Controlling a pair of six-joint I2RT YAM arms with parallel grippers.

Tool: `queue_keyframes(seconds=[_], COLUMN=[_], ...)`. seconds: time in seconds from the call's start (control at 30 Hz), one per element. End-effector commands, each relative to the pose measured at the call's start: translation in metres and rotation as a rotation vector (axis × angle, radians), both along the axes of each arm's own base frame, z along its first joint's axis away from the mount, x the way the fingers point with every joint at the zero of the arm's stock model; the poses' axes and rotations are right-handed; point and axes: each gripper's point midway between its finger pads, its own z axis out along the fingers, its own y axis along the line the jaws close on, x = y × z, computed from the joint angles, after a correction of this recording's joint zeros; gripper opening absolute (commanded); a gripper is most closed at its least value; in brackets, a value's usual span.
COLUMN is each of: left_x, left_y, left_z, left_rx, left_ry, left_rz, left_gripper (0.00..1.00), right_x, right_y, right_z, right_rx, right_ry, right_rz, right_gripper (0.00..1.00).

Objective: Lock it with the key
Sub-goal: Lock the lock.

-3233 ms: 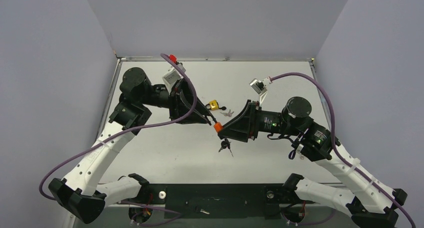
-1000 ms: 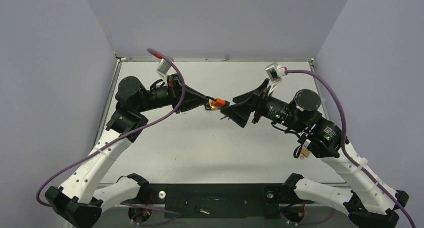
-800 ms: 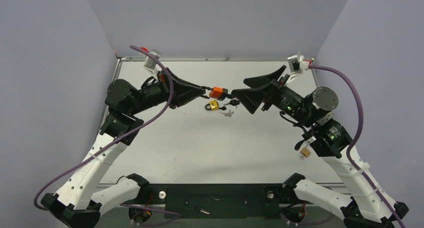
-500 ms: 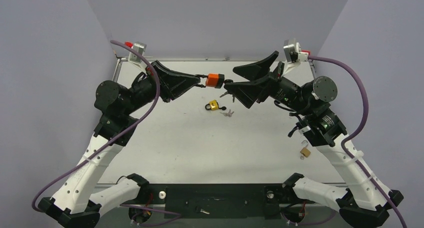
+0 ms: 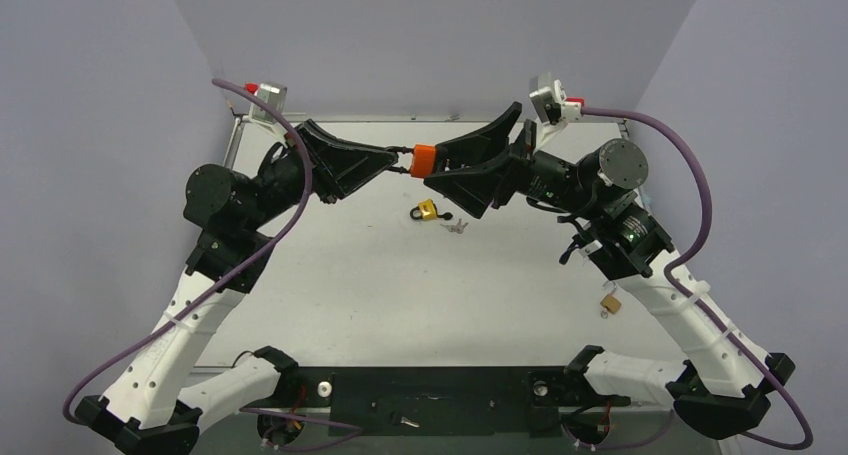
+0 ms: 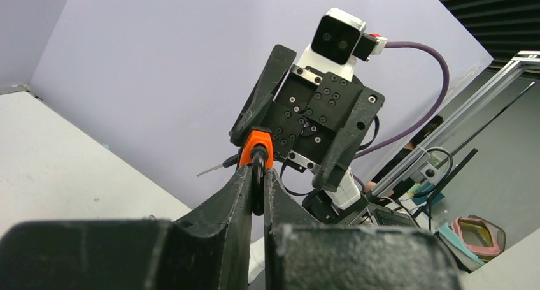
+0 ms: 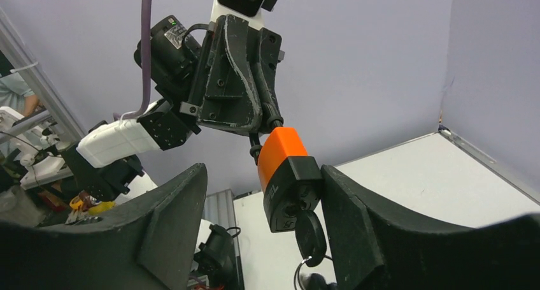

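The orange padlock sits at a slant from my left gripper, so I will hold the padlock's body with my right gripper while my left gripper opens and retakes the black shackle (image 5: 403, 150).
My left gripper (image 5: 405, 161) is shut on the black shackle of an orange padlock (image 5: 426, 160) and holds it high above the table; the shackle sits between the fingers in the left wrist view (image 6: 256, 175). My right gripper (image 5: 440, 172) is open, its fingers on either side of the padlock's black lower body (image 7: 290, 197). A black-headed key (image 7: 310, 236) on a ring hangs from the padlock's keyhole. The small silver-grey key (image 5: 456, 226) lies on the table next to the yellow padlock (image 5: 427, 211).
A brass padlock (image 5: 609, 303) lies near the table's right edge, under my right arm. Grey walls enclose the table (image 5: 330, 295) on the left, back and right. Purple cables loop off both wrists.
Both arms have risen and swung toward the back wall, lifting the orange padlock higher. My right gripper has moved left and now brackets the padlock's body.
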Motion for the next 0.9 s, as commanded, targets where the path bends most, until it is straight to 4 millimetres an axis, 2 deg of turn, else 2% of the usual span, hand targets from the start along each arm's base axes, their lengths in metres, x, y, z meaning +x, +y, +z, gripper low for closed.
queue_keyframes(seconds=[0.0,0.5,0.87], left_x=[-0.027,-0.029,-0.029], left_y=[0.019,0.018,0.018], left_z=[0.051,0.047,0.046], left_rx=[-0.112,-0.110,-0.112], left_ry=[-0.139,-0.144,-0.152], left_rz=[0.006,-0.004,-0.008], left_gripper=[0.00,0.00,0.00], right_x=[-0.012,-0.011,-0.010], right_y=[0.001,0.008,0.013], right_z=[0.013,0.013,0.007], right_rx=[0.013,0.046,0.045], right_ry=[-0.069,-0.026,-0.001], right_rz=[0.036,0.070,0.096], right_gripper=[0.56,0.39,0.38])
